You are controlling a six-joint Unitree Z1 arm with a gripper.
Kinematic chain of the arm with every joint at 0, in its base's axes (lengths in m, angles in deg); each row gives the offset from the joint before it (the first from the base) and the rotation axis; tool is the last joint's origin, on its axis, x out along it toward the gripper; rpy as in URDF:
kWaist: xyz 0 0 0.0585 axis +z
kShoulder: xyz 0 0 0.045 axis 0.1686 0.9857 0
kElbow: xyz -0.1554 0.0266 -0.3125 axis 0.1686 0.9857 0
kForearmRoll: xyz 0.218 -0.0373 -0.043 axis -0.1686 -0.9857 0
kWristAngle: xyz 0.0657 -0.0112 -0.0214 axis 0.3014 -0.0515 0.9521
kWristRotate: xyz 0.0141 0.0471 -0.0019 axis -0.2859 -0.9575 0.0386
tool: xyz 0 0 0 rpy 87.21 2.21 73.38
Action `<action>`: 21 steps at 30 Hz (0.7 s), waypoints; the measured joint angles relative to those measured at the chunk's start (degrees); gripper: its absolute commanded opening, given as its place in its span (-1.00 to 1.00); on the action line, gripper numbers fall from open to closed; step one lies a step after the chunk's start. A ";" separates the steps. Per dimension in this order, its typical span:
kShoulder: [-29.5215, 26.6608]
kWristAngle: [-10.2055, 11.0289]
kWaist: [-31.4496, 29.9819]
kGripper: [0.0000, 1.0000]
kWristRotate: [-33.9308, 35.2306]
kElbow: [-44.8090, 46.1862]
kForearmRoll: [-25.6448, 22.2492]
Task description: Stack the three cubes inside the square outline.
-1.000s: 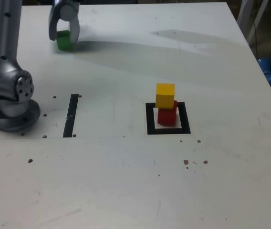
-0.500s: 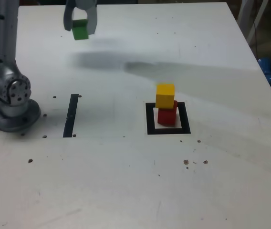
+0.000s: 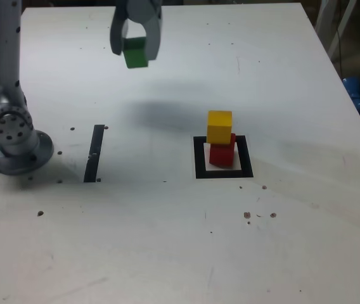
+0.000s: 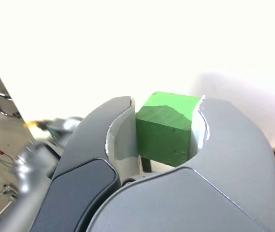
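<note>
Next, I release the green cube, now held above the table's far part, on top of the yellow cube (image 3: 221,114) with my gripper.
My gripper (image 3: 135,50) is shut on the green cube (image 3: 135,53) and holds it in the air over the far part of the table, up and to the exterior view's left of the stack. The wrist view shows the green cube (image 4: 166,127) clamped between both grey fingers. The yellow cube (image 3: 219,126) rests on the red cube (image 3: 222,152), slightly offset. Both stand inside the black square outline (image 3: 199,159) with its pale centre.
The arm's grey base (image 3: 12,140) sits at the exterior view's left edge. A thin black strip (image 3: 94,154) lies on the white table (image 3: 167,240) beside it. Small dark specks dot the table. A blue object (image 3: 353,92) lies beyond the table's right edge.
The gripper has lifted the green cube off the table at the far left and carried it to the exterior view's right, toward the stack. The stack has not moved.
</note>
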 measured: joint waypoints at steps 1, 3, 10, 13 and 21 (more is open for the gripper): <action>0.00 -0.27 -1.12 -0.41 0.93 -0.24 -0.13; 0.00 -0.59 -3.46 -0.41 2.89 -0.83 -0.48; 0.21 -0.71 -10.50 -0.42 7.30 -4.54 -1.48; 0.80 -1.13 -13.83 -0.42 8.94 -7.08 -1.92; 4.80 -1.50 -19.57 -0.42 11.05 -13.71 -2.97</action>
